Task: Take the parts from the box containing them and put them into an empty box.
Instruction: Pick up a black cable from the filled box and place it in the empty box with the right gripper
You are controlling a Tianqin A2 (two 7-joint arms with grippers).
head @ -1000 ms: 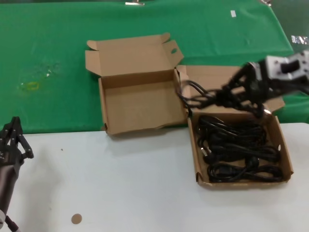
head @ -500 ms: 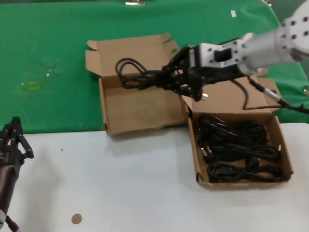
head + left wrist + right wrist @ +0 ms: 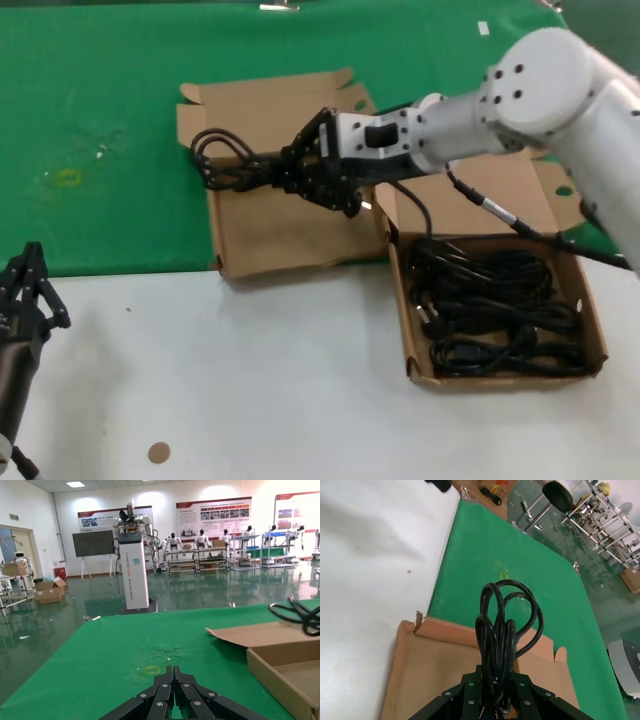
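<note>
My right gripper is going to put the coiled black power cord down in the empty box (image 3: pixel 282 203) (image 3: pixel 482 699), close to its open lid.
My right gripper (image 3: pixel 292 173) is shut on a coiled black power cord (image 3: pixel 226 165) and holds it in the air over the empty box (image 3: pixel 260 250), the squarer cardboard tray at centre. In the right wrist view the cord (image 3: pixel 502 625) loops out from the gripper (image 3: pixel 496 692) above the tray floor (image 3: pixel 427 675). The box containing them (image 3: pixel 592 322) stands to the right and holds several more coiled cords (image 3: pixel 495 310). My left gripper (image 3: pixel 174 676) is shut and empty, parked at the near left (image 3: pixel 32 280).
The boxes straddle the edge between green cloth (image 3: pixel 100 120) and white table (image 3: pixel 250 390). Both lids (image 3: pixel 270 110) stand open at the back. A small brown disc (image 3: pixel 158 453) lies near the front left. The cord tip shows in the left wrist view (image 3: pixel 300 615).
My right gripper has carried the cord leftwards from above the full box to over the empty box's tray. The left arm has not moved.
</note>
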